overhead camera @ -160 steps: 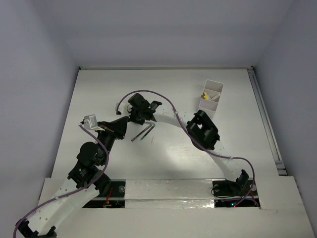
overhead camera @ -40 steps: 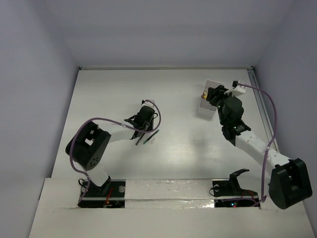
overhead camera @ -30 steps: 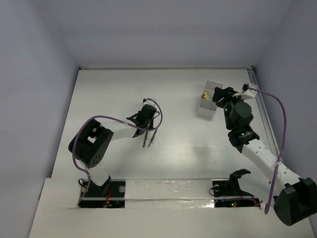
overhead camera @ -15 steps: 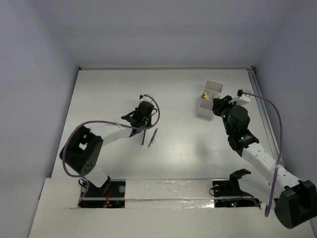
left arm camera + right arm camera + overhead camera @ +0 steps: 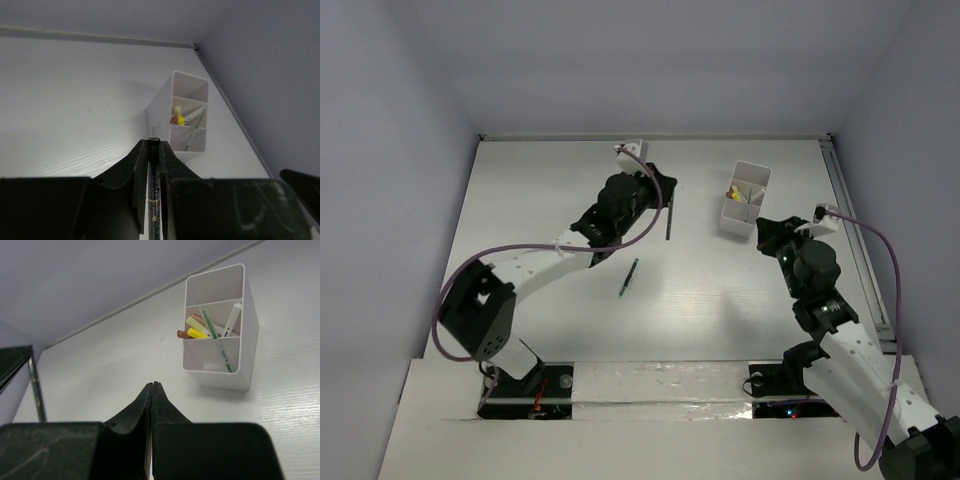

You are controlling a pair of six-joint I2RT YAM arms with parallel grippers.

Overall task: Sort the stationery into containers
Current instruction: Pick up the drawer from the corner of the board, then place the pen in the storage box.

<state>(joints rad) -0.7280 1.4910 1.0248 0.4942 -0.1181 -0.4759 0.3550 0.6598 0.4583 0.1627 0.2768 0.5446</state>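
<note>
Next, my left gripper lets go of the thin dark pen in the front compartment of the white divided box (image 5: 739, 209) (image 5: 184, 138), where I should let it go.
The white divided box (image 5: 745, 197) stands at the back right; it also shows in the left wrist view (image 5: 182, 117) and the right wrist view (image 5: 220, 327). It holds a yellow-capped marker (image 5: 195, 330), a white pen and a green-striped pen (image 5: 216, 340). My left gripper (image 5: 663, 195) is raised left of the box, shut on a thin dark pen (image 5: 153, 200) that hangs down from it (image 5: 668, 222). Another dark green pen (image 5: 629, 277) lies on the table. My right gripper (image 5: 152, 386) is shut and empty, near side of the box.
A metal rail (image 5: 850, 230) runs along the table's right edge. The back wall (image 5: 650, 70) and side walls close in the white table (image 5: 540, 200). The left arm spans from its base toward the box.
My left gripper lifted a dark pen from the table's middle and carried it up and right toward the box. My right gripper drew back from the box toward the near side.
</note>
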